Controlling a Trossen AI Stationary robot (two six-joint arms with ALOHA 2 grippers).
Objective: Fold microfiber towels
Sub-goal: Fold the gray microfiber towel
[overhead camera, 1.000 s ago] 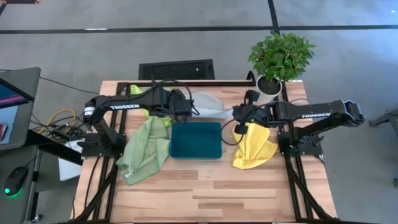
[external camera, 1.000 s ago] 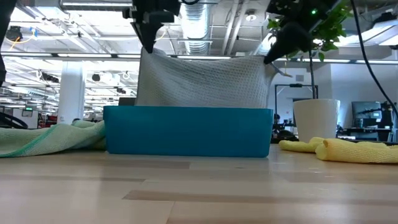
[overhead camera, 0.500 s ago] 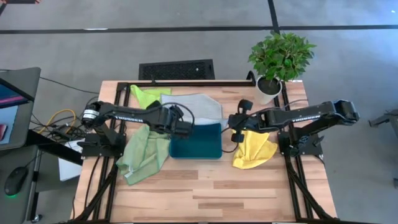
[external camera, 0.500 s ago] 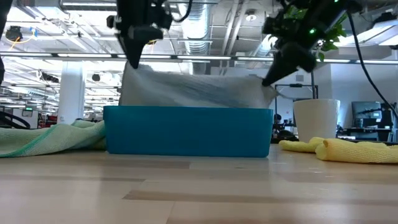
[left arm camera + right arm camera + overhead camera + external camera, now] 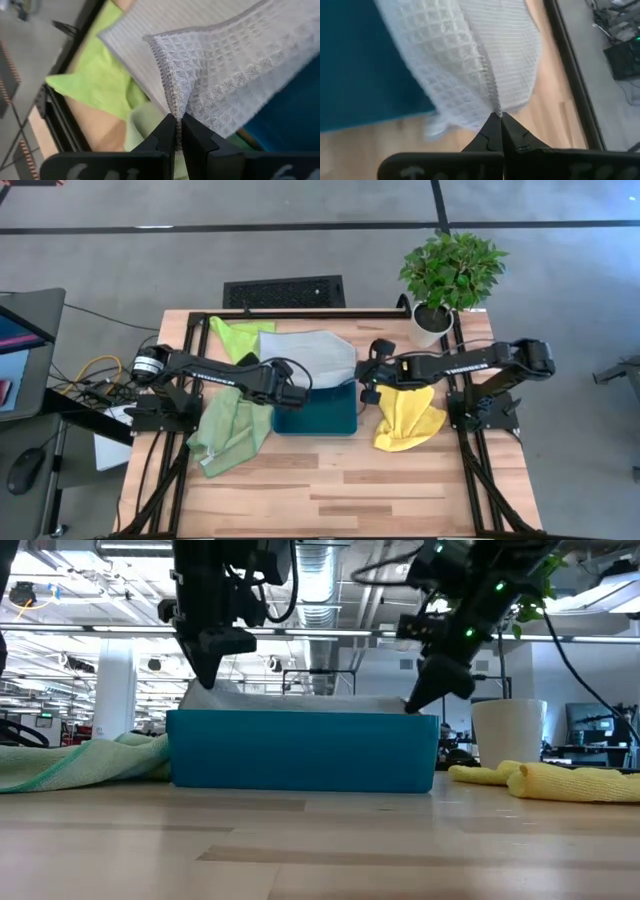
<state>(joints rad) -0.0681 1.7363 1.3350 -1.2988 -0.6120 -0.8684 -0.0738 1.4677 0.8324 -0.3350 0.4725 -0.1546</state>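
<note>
My left gripper will let go of the light grey towel's near corner on its far corner (image 5: 264,338) (image 5: 109,42), beside the lime green towel.
The light grey towel (image 5: 312,354) lies behind and over the far rim of the teal tray (image 5: 322,418), its far part on the table. My left gripper (image 5: 297,392) and right gripper (image 5: 364,386) are each shut on one of its near corners, low over the tray's left and right ends. In the low view the towel (image 5: 300,702) shows just above the tray's rim (image 5: 300,716). A lime green towel (image 5: 240,333) lies at the far left, a sage green one (image 5: 230,430) left of the tray, and a yellow one (image 5: 408,418) right of it. My left gripper pinches the grey towel's hemmed edge at a corner (image 5: 172,107) between its two fingers, slanting down from the table's left. One layer or several, I cannot tell. The cloth runs away from the fingers, lifted at the corner and draped beyond. My right gripper pinches the towel's hemmed edge near the other corner (image 5: 495,105) between its two fingers, slanting down from the table's right. The cloth spreads from the fingertips over the tray's edge and onto the table.
A potted plant (image 5: 450,275) stands at the far right corner. A dark frame rail (image 5: 300,312) runs along the table's far edge. Bare wood (image 5: 330,490) stretches along the near side.
Both grippers have come down and toward the table's near edge, still shut on the grey towel. The towel, which hung taut high between them, has sunk to the tray's rim, its far part now spread flat on the table behind the tray.
</note>
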